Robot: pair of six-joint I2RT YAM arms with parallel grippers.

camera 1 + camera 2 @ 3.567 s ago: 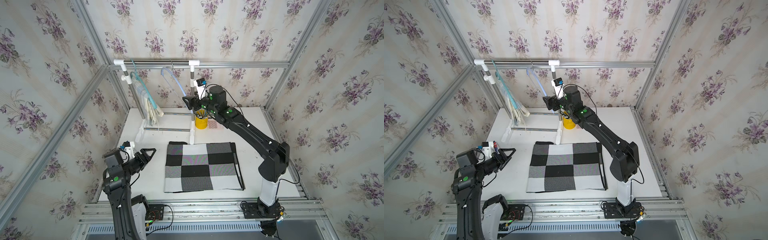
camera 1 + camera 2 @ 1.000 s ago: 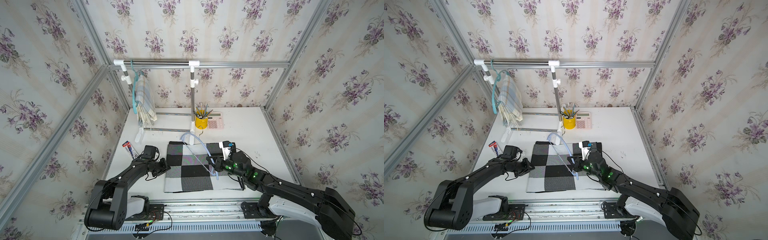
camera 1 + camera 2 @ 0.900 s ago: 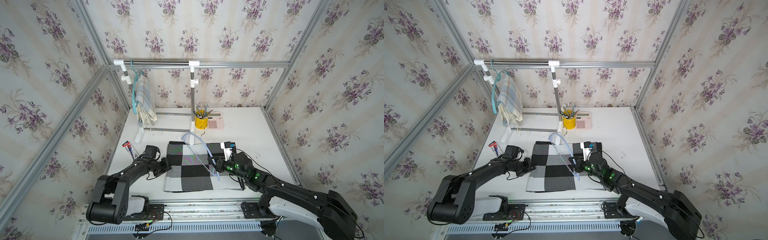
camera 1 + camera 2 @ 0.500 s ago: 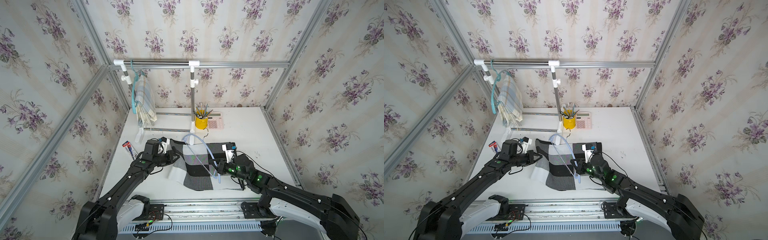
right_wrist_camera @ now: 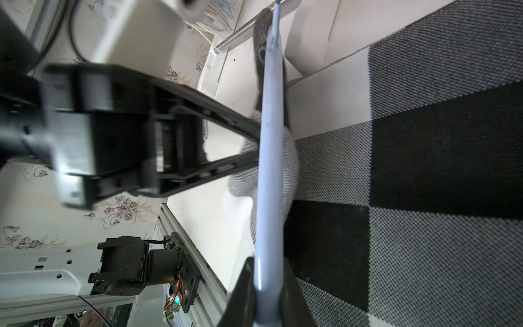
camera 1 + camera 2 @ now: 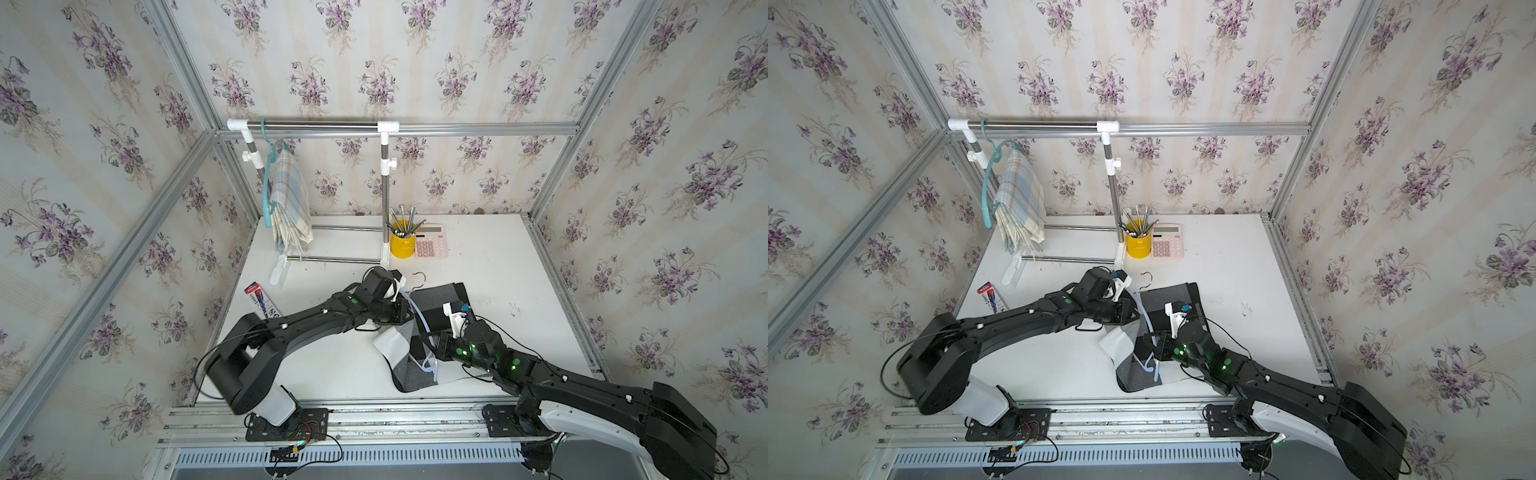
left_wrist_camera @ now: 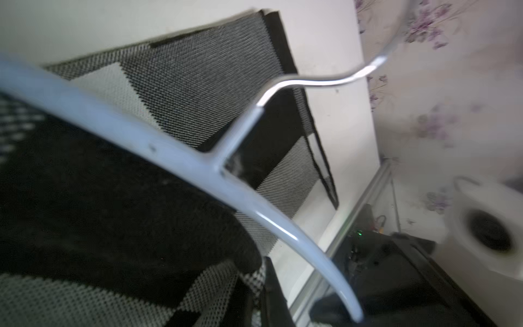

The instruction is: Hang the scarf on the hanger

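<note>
The white patch of the scarf lies short of the hanger, so I need to have my left gripper leave the scarf's lifted edge, take that white patch (image 6: pixel 391 343) and bring it across.
The black, grey and white checked scarf (image 6: pixel 440 299) (image 6: pixel 1167 299) lies half folded on the white table (image 6: pixel 498 266). My left gripper (image 6: pixel 405 311) (image 6: pixel 1129 311) is shut on the scarf's lifted edge (image 7: pixel 198 70), right against the pale blue hanger (image 6: pixel 417 309) (image 6: pixel 1144 318). The hanger stands tilted over the scarf, its metal hook (image 6: pixel 419 276) pointing to the back right. My right gripper (image 6: pixel 434 347) (image 6: pixel 1154 343) is shut on the hanger's lower end (image 5: pixel 270 141). In the right wrist view the bunched scarf fold (image 5: pixel 291 158) bulges at the hanger's bar.
A chrome rail (image 6: pixel 316 124) on white posts stands at the back left. On it hangs a teal hanger with a plaid cloth (image 6: pixel 289 199). A yellow pencil cup (image 6: pixel 402 245) and a pink calculator (image 6: pixel 431 247) sit behind the scarf. A red and blue packet (image 6: pixel 262 297) lies at the left.
My left gripper has carried the scarf's left edge up and to the right, onto the hanger, folding the scarf over itself. The right gripper has kept the hanger over the scarf, moving it only a little.
</note>
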